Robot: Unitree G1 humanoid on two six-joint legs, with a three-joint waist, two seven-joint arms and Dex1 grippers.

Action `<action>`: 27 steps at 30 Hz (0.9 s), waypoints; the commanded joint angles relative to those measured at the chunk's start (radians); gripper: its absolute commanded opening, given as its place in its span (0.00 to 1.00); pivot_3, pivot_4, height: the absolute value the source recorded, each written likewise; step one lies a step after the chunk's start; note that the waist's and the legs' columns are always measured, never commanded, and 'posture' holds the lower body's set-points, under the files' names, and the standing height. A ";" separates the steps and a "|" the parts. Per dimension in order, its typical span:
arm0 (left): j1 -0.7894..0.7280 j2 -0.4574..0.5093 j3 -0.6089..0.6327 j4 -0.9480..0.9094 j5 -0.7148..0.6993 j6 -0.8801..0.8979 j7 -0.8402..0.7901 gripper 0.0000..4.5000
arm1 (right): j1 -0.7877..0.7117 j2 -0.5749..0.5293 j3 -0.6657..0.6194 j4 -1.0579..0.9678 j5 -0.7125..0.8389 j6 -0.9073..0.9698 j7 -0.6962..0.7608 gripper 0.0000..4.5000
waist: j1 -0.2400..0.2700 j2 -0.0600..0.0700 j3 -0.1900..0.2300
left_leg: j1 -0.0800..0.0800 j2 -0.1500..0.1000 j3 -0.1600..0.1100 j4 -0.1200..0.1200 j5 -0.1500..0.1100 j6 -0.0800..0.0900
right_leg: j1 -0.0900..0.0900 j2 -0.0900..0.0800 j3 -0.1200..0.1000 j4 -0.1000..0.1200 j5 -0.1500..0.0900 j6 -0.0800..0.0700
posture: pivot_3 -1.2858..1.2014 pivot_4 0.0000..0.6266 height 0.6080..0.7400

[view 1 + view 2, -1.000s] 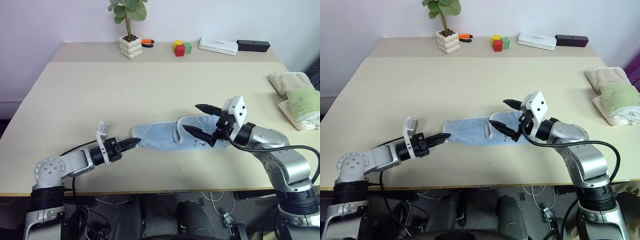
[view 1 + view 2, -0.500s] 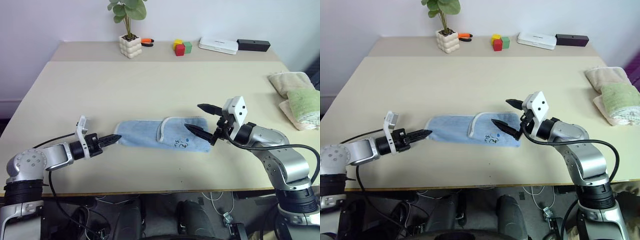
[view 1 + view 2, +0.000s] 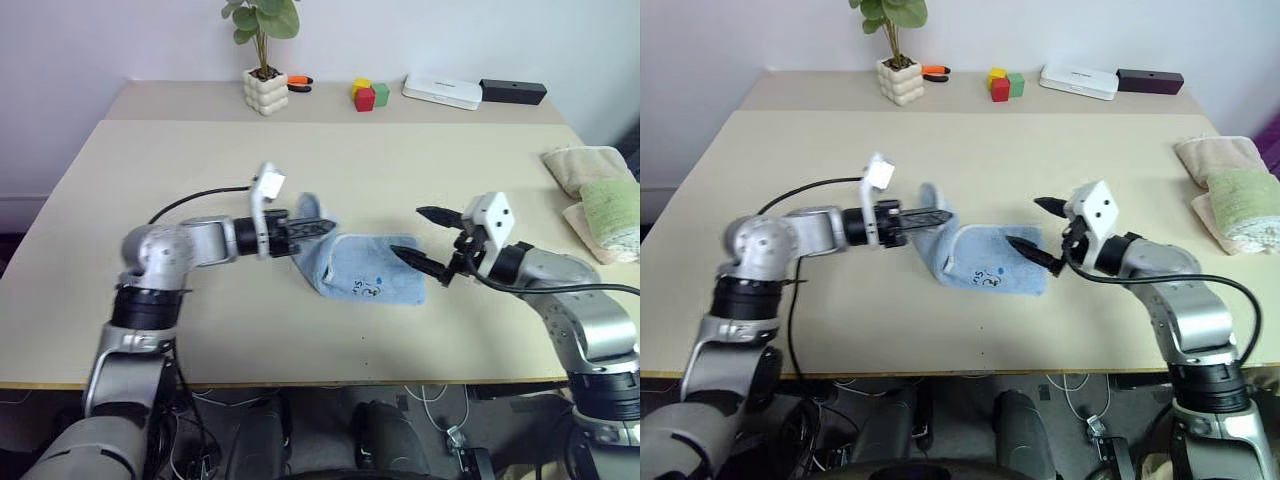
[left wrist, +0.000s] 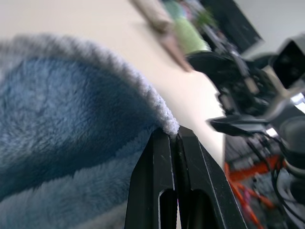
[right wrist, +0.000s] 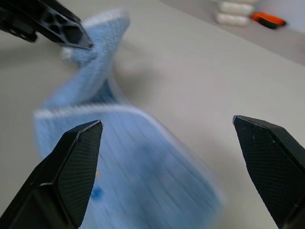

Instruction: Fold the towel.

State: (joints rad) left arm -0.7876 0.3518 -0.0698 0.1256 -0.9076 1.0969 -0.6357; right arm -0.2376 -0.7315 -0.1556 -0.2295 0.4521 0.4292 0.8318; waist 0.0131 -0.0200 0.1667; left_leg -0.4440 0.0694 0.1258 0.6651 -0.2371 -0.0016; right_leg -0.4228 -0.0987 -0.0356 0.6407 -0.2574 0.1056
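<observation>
I need to let the towel's raised end go from my left gripper on the towel's front corner (image 3: 416, 285) nearest my right gripper.
The light-blue towel (image 3: 362, 274) with a small dark printed figure lies at the middle of the table. My left gripper (image 3: 322, 226) is shut on its whitish-trimmed left end (image 4: 143, 95) and holds that end raised above the rest of the cloth, carried over toward the right. At the towel's right edge my right gripper (image 3: 425, 238) stands wide open, its lower finger (image 3: 415, 262) just over the cloth's right corner, with nothing between its fingers. The right wrist view shows the lifted end (image 5: 97, 43) pinched by the other gripper.
A beige folded towel (image 3: 575, 165) and a green one (image 3: 612, 205) lie at the table's right edge. Along the back stand a potted plant (image 3: 264, 75), coloured blocks (image 3: 367, 94), a white box (image 3: 442, 92) and a black bar (image 3: 513, 91).
My left gripper has swung up and to the right, carrying the towel's left end over toward the middle. The right gripper has drifted slightly right, still open.
</observation>
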 commanded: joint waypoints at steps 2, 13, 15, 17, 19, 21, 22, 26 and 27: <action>-0.080 -0.061 -0.101 0.032 0.108 -0.094 -0.115 0.01 | 0.029 -0.045 -0.088 0.013 -0.004 -0.033 0.015 1.00 | -0.003 0.000 0.000 | 0.000 0.000 0.000 -0.001 0.000 0.000 | 0.000 0.000 0.000 0.000 0.000 0.000 | 0.52 0.24 0.96; -0.118 -0.179 -0.335 0.149 0.322 -0.225 -0.379 0.01 | 0.125 -0.075 -0.167 -0.025 -0.025 -0.032 -0.010 1.00 | 0.000 0.000 0.000 | 0.000 0.000 -0.001 -0.001 0.000 0.000 | 0.000 0.000 0.000 -0.001 0.000 0.000 | 0.52 0.24 0.96; -0.120 -0.201 -0.341 0.190 0.341 -0.231 -0.402 0.01 | 0.135 -0.081 -0.177 -0.024 -0.041 -0.030 -0.024 1.00 | -0.001 0.000 0.000 | 0.000 0.000 -0.001 -0.001 0.000 0.000 | 0.000 0.000 0.000 -0.002 -0.001 -0.001 | 0.52 0.24 0.96; -0.124 -0.219 -0.345 0.224 0.364 -0.248 -0.421 0.01 | 0.138 -0.082 -0.191 -0.020 -0.047 -0.031 -0.038 1.00 | -0.001 0.000 0.000 | 0.000 0.000 -0.002 -0.001 0.000 0.000 | 0.000 0.000 0.000 -0.002 -0.001 -0.001 | 0.52 0.24 0.96; -0.138 -0.249 -0.348 0.275 0.392 -0.269 -0.430 0.01 | 0.136 -0.087 -0.205 -0.001 -0.064 -0.037 -0.057 1.00 | 0.000 0.000 0.000 | 0.000 0.000 -0.002 -0.001 0.000 0.000 | 0.000 0.000 0.000 -0.002 -0.001 -0.001 | 0.52 0.24 0.96; -0.145 -0.272 -0.348 0.310 0.417 -0.288 -0.438 0.01 | 0.133 -0.085 -0.209 0.007 -0.074 -0.054 -0.064 1.00 | 0.001 0.000 0.000 | -0.001 0.000 -0.002 0.000 0.000 0.001 | 0.000 0.000 0.000 -0.002 -0.001 -0.001 | 0.52 0.24 0.96; -0.144 -0.279 -0.351 0.319 0.429 -0.296 -0.449 0.01 | 0.132 -0.082 -0.209 0.004 -0.070 -0.051 -0.065 1.00 | 0.000 0.000 0.000 | -0.001 0.000 -0.002 0.000 0.000 0.001 | 0.000 0.000 0.000 -0.002 -0.001 -0.001 | 0.52 0.24 0.96; -0.153 -0.331 -0.295 0.378 0.415 -0.261 -0.457 0.01 | 0.126 -0.071 -0.200 0.001 -0.075 -0.059 -0.076 1.00 | 0.000 0.000 0.000 | -0.001 0.000 -0.003 0.000 0.000 0.001 | 0.000 0.000 0.000 -0.003 -0.001 -0.001 | 0.52 0.24 0.96; -0.150 -0.331 -0.302 0.377 0.437 -0.281 -0.455 0.06 | 0.126 -0.070 -0.198 -0.002 -0.074 -0.058 -0.077 1.00 | -0.001 0.000 0.000 | -0.001 0.000 -0.003 0.000 0.000 0.001 | 0.000 0.000 0.000 -0.003 -0.001 -0.001 | 0.52 0.24 0.96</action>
State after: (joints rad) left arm -0.9143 0.0275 -0.3925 0.5128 -0.4795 0.8328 -1.0809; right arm -0.0987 -0.8030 -0.3306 -0.2117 0.3742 0.3903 0.7615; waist 0.0123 -0.0199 0.1668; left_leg -0.4452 0.0692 0.1233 0.6649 -0.2374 -0.0007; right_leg -0.4230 -0.0986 -0.0359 0.6381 -0.2581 0.1047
